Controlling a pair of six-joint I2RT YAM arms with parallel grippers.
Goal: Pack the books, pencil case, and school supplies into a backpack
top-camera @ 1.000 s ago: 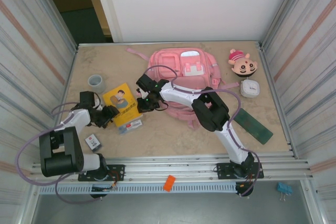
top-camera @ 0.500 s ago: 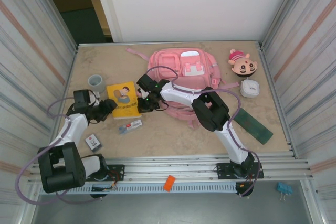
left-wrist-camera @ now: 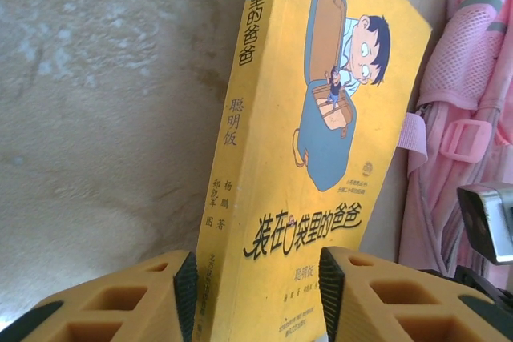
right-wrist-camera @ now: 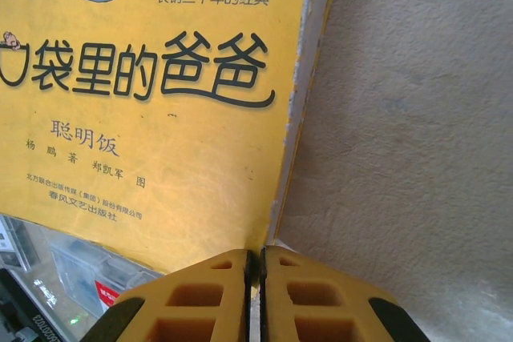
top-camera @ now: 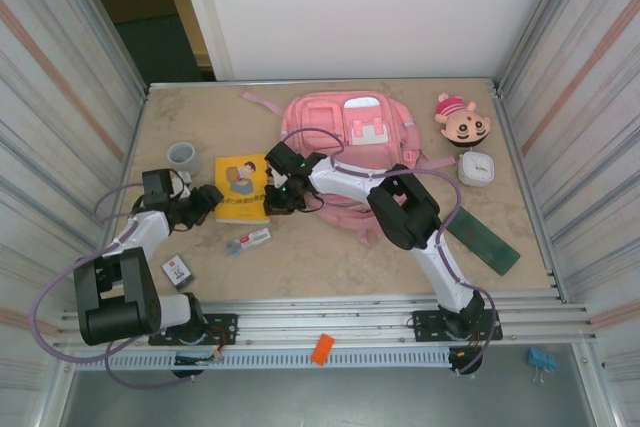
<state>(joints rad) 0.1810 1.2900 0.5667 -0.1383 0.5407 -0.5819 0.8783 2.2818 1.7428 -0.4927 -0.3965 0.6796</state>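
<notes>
The robot's right gripper pinches only the book's corner, so the left gripper will hold the spine while the right gripper opens and takes the page edge's full thickness (right-wrist-camera: pixel 296 118).
The yellow-orange book (top-camera: pixel 241 187) with black print is held tilted just left of the pink backpack (top-camera: pixel 350 137), its near end raised. My right gripper (top-camera: pixel 272 197) is at its right near corner. In the right wrist view the right gripper (right-wrist-camera: pixel 257 270) is shut on the book (right-wrist-camera: pixel 160 94) at its page edge. My left gripper (top-camera: pixel 208 203) is at the book's left near end. It stands open (left-wrist-camera: pixel 256 278) over the book (left-wrist-camera: pixel 321 142), whose spine lies by the left pad. The backpack (left-wrist-camera: pixel 473 118) is beside it. A grey-white stick pack (top-camera: pixel 247 241) and a tiny white square (top-camera: pixel 178 269) lie nearer.
A grey cup (top-camera: pixel 182 155) stands at the left behind the book. At the right are a pink-and-tan plush head (top-camera: pixel 462 119), a white rounded box (top-camera: pixel 475 168) and a flat dark green case (top-camera: pixel 483 239). Metal walls close both sides.
The book has slid away from the near edge toward the backpack and turned squarer, uncovering the stick pack. The left arm drew back and followed it; the right gripper stayed on the corner.
</notes>
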